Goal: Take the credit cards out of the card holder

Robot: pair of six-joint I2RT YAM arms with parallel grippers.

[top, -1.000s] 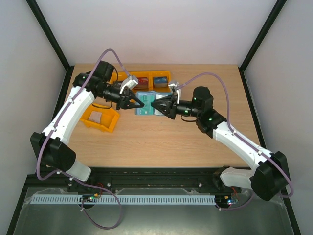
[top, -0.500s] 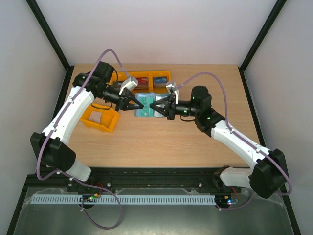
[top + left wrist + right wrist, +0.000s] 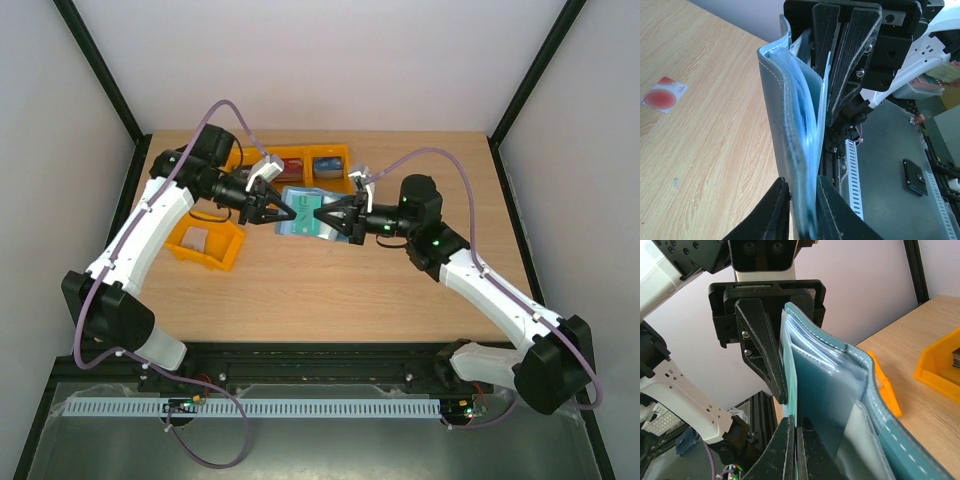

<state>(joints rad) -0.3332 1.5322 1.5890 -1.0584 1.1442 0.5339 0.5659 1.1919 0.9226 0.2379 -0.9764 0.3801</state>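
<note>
Next, my left gripper releases the teal-blue card holder on the bare table (image 3: 306,262) in front of the back orange bins.
The teal-blue card holder (image 3: 303,208) hangs in the air between my two grippers, open, with its lighter blue pockets (image 3: 805,130) showing. My left gripper (image 3: 283,213) is shut on the holder's one end (image 3: 802,212). My right gripper (image 3: 322,212) faces it from the other side and is shut on a thin pale sheet (image 3: 790,390) along the holder's edge, which looks like a card; it also shows in the left wrist view (image 3: 826,85). A white card with a red round mark (image 3: 662,96) lies flat on the table.
An orange bin (image 3: 205,246) with something small in it stands on the table under my left arm. More orange bins (image 3: 328,160) stand at the back edge. One bin (image 3: 940,365) shows at the right of the right wrist view.
My right arm has drawn back a little to the right with its jaws still pinched. My left gripper has kept its hold on the holder and barely moved.
</note>
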